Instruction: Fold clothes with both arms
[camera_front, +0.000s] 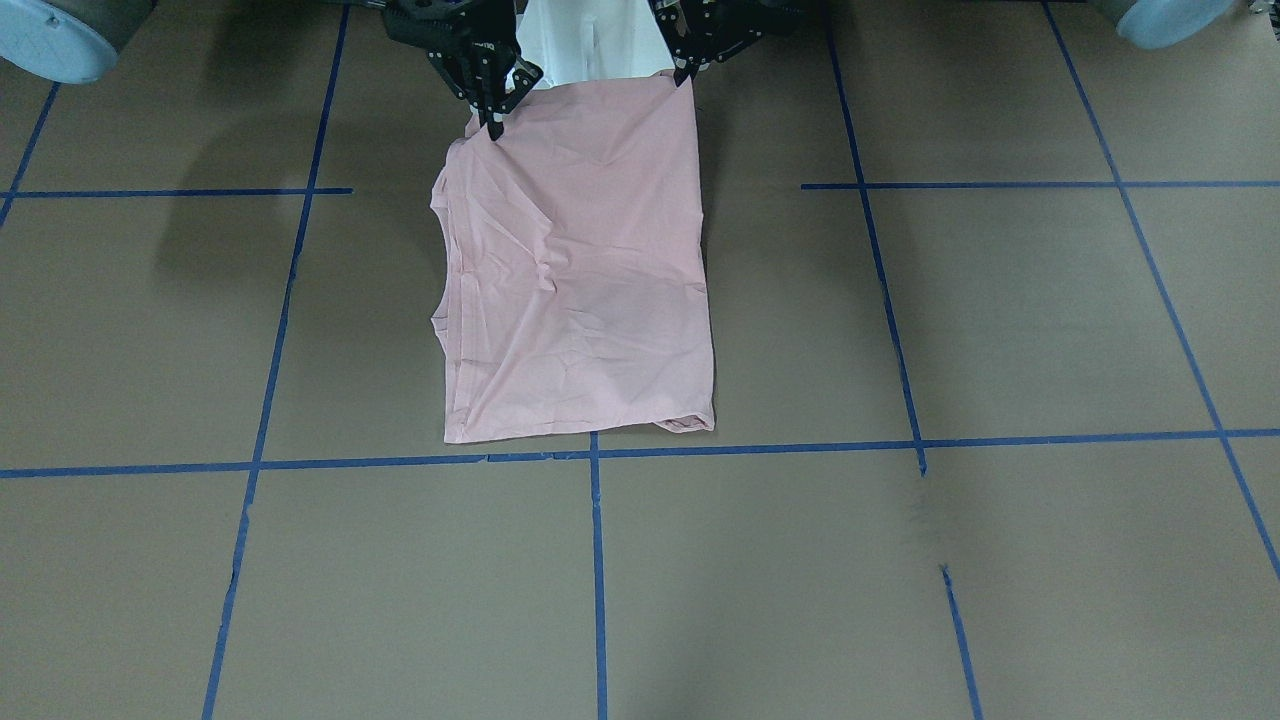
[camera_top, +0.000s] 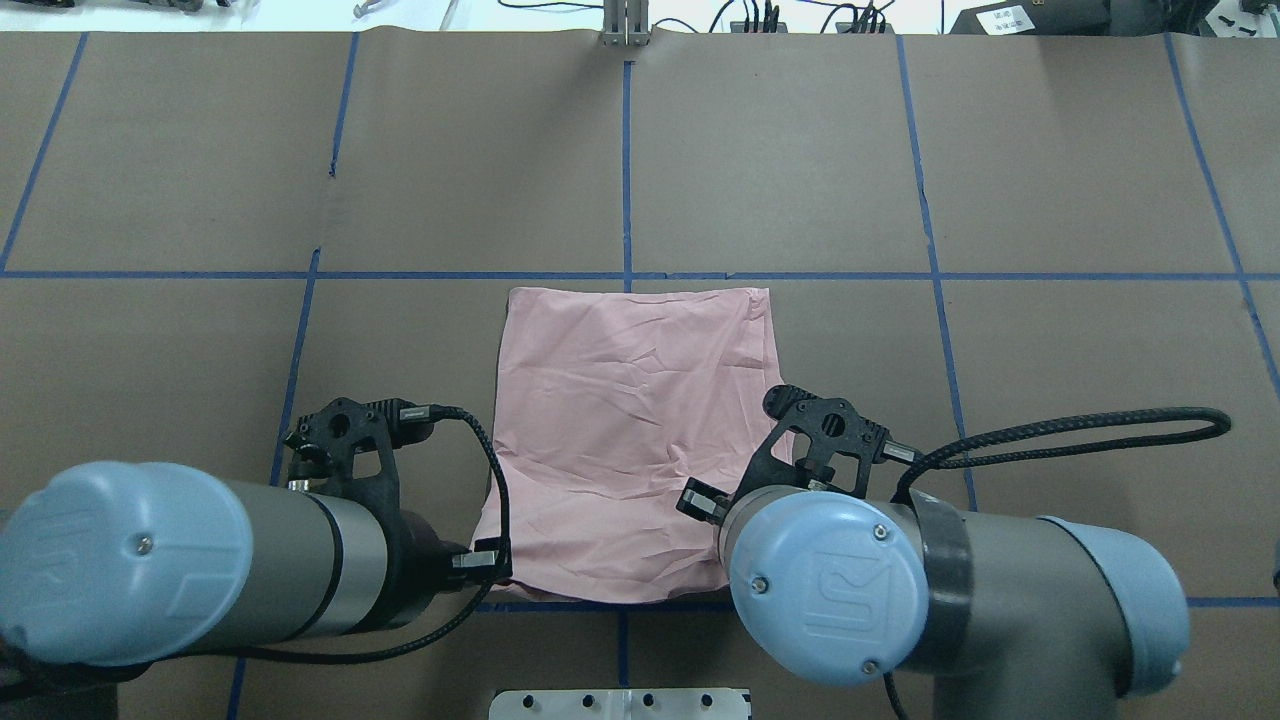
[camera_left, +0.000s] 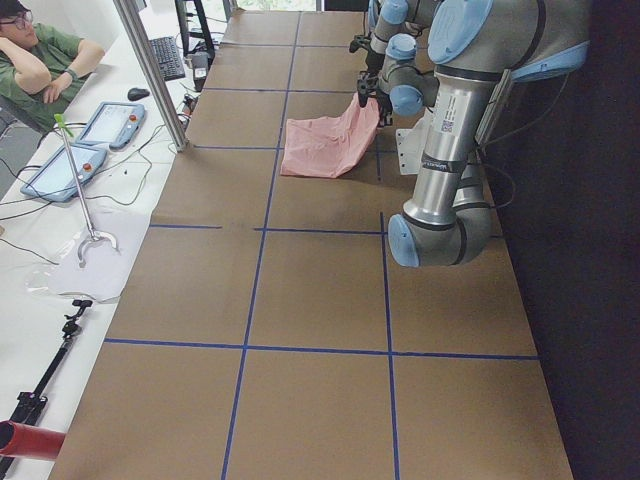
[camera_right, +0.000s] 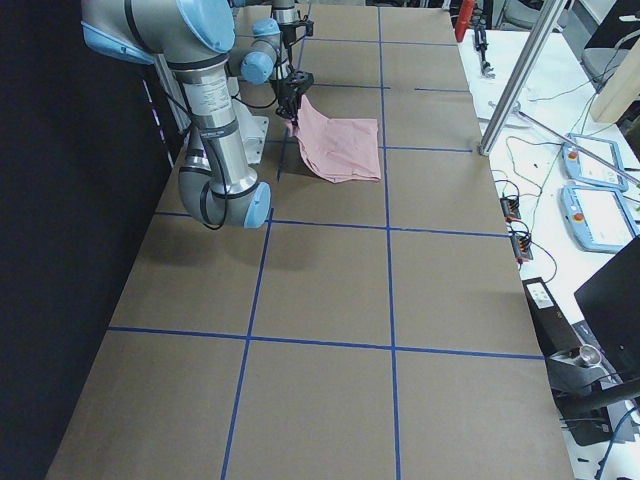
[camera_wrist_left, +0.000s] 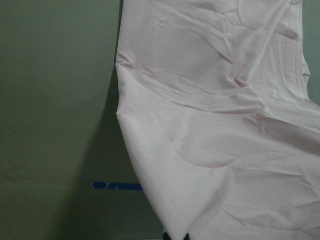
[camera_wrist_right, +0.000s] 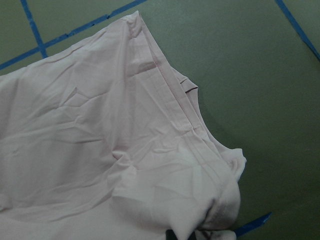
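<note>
The lifted corner of the T-shirt, now hanging from the gripper's tips, will be let go by my left gripper on the same side edge (camera_front: 714, 361), about halfway between the new fold and the T-shirt's far corner.
The pale pink T-shirt (camera_front: 585, 270) lies folded and plain side up on the brown table (camera_front: 1000, 320). Its cartoon dog and lettering are hidden. It also shows in the overhead view (camera_top: 625, 440). My right gripper (camera_front: 493, 122) is shut on the shirt's corner nearest the robot, on the collar side; the right wrist view shows cloth bunched at the fingertips (camera_wrist_right: 200, 234). My left gripper (camera_front: 686, 74) is shut on the other near corner; in the left wrist view the cloth (camera_wrist_left: 215, 140) hangs from its tips. The near edge is lifted off the table.
The white pedestal (camera_front: 580, 40) stands between the two grippers behind the shirt. Blue tape lines (camera_front: 597, 560) cross the table. In the exterior left view an operator (camera_left: 40, 60) sits by teach pendants (camera_left: 110, 122) past a metal post (camera_left: 150, 70).
</note>
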